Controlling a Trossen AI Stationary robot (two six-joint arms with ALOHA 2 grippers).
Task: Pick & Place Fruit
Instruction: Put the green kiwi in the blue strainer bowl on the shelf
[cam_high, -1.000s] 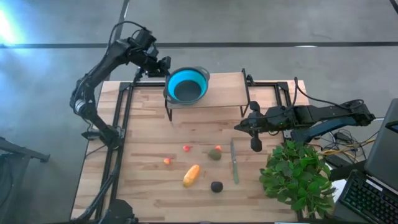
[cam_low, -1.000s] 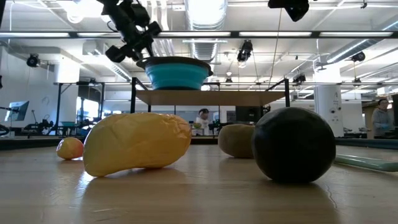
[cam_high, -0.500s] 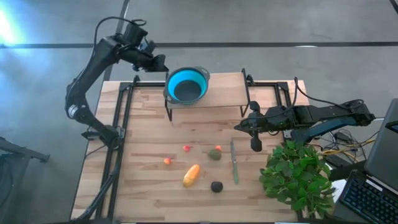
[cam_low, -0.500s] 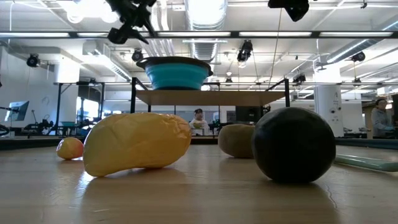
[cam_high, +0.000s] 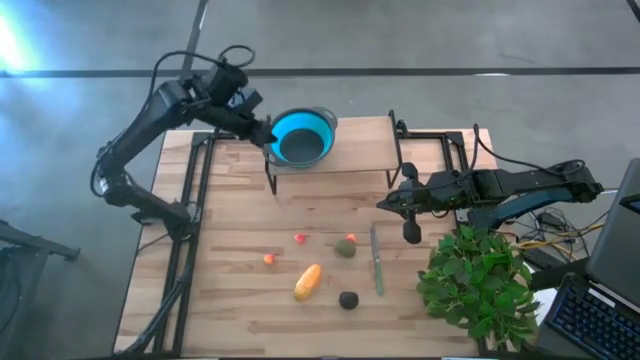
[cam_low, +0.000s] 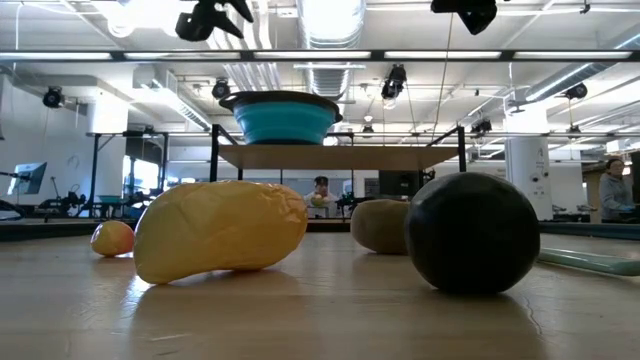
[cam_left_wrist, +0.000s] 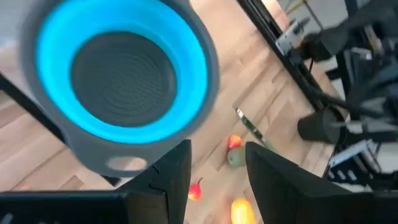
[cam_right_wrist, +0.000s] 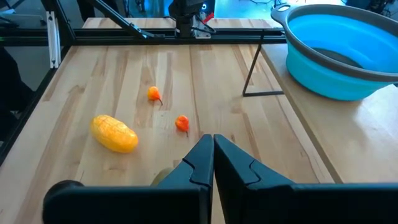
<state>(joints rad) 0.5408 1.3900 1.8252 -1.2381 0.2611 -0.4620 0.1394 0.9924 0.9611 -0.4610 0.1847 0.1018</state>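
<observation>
The olive-green fruit's middle (cam_high: 345, 248) (cam_right_wrist: 162, 177), beside the thin green-handled knife, is the next spot that my right gripper will go to, and it should close there.
Six fruit pieces lie on the wooden table: the yellow-orange oblong one (cam_high: 308, 281) (cam_low: 220, 228), the olive-green one with a tiny red-orange one beside it, the dark round one (cam_high: 348, 299) (cam_low: 472, 232), a tiny red one (cam_high: 300, 238) and a tiny orange one (cam_high: 269, 259). My left gripper (cam_high: 262, 135) (cam_left_wrist: 217, 171) hangs open in the air beside the left rim of the blue bowl (cam_high: 301, 137), holding nothing. My right gripper (cam_high: 385, 203) (cam_right_wrist: 213, 155) is shut and empty, above the table to the right of the fruit.
The blue bowl (cam_left_wrist: 121, 74) stands on a raised wooden shelf (cam_high: 360, 150) on black legs at the table's far side. A thin green-handled knife (cam_high: 377, 260) lies right of the olive fruit. A leafy green plant (cam_high: 478, 280) fills the near right corner.
My left gripper has risen higher above the shelf and swung toward the near edge, ending beside the bowl's left rim. The fruit, the bowl and my right arm have stayed where they were.
</observation>
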